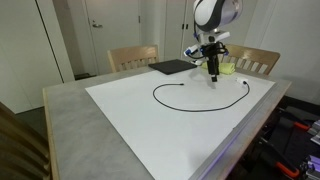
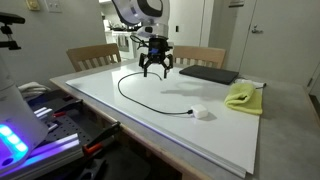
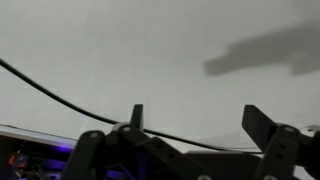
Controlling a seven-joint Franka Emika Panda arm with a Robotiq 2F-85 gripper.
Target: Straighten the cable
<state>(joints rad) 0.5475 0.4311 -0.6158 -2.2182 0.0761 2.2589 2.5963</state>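
Next, I move my gripper to the cable's loose end (image 1: 181, 85) near the flat black pad, away from the white end piece, and close my gripper there.
The cable (image 1: 190, 109) is a thin black cord lying in an open curve on the white sheet (image 1: 130, 110). In an exterior view it (image 2: 125, 92) bends from under the gripper to a small white end piece (image 2: 200, 113). My gripper (image 1: 212, 72) hangs just above the sheet near the cable's far part, as the exterior view (image 2: 155, 70) also shows. In the wrist view the cable (image 3: 60, 97) runs in from the left and passes low by the open fingers (image 3: 200, 120). Nothing is between the fingers.
A flat black pad (image 1: 170, 67) (image 2: 208, 74) lies at the far side of the sheet. A yellow cloth (image 1: 228, 67) (image 2: 243, 95) lies next to it. Wooden chairs (image 1: 132, 57) stand behind the table. The grey table edge (image 1: 65, 120) surrounds the sheet.
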